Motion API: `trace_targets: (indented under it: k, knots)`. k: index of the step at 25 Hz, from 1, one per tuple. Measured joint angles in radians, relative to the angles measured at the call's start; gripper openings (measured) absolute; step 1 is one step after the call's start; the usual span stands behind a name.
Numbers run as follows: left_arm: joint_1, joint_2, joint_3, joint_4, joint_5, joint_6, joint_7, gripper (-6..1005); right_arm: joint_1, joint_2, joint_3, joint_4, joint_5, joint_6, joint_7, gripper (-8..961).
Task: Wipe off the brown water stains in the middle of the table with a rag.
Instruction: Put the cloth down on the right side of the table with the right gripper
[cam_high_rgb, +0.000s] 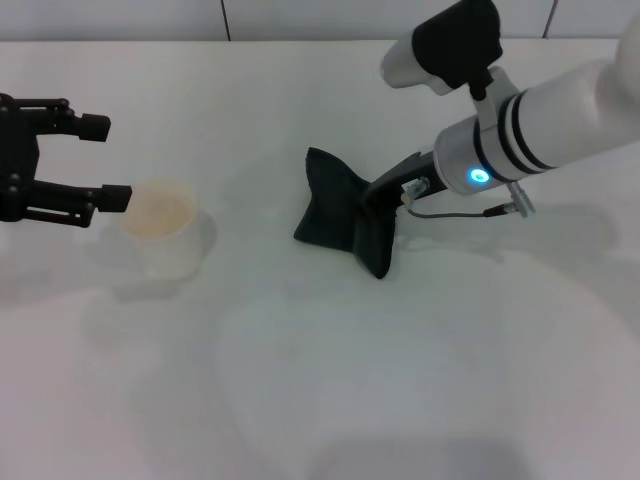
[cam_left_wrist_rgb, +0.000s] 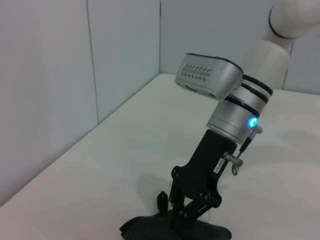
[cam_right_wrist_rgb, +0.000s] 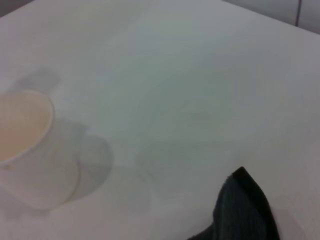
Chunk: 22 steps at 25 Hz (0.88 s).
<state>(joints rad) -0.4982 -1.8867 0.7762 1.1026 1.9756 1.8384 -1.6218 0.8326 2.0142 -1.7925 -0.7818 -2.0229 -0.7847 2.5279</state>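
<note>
The dark rag, still bunched on the table, will be released by my right gripper on the clear white table (cam_high_rgb: 454, 270) just below my arm's blue light.
The dark rag (cam_high_rgb: 335, 205) lies bunched on the white table (cam_high_rgb: 420, 360), just right of centre. My right gripper (cam_high_rgb: 385, 207) comes down on its right side at a slant and is shut on the cloth. The left wrist view shows that gripper (cam_left_wrist_rgb: 187, 214) with its fingers sunk into the rag (cam_left_wrist_rgb: 150, 230). One pointed corner of the rag (cam_right_wrist_rgb: 245, 210) shows in the right wrist view. The brown water stains are not visible in any view. My left gripper (cam_high_rgb: 105, 162) hovers open at the far left, holding nothing.
A pale cream cup (cam_high_rgb: 162, 228) stands right beside the left gripper's fingertips, and shows in the right wrist view as well (cam_right_wrist_rgb: 25, 145). A wall runs along the table's far edge (cam_left_wrist_rgb: 125, 75).
</note>
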Motion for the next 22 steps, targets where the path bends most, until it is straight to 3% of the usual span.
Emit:
trace_targets:
  k: [15, 22]
  knots:
    - [0.001, 0.000, -0.001, -0.004, -0.005, -0.008, 0.002, 861, -0.231, -0.002, 0.149, -0.236, -0.107, -0.110, -0.011, 87]
    - [0.001, 0.000, -0.002, -0.004, -0.005, -0.013, 0.002, 861, -0.314, -0.004, 0.163, -0.330, -0.134, -0.179, -0.011, 93]
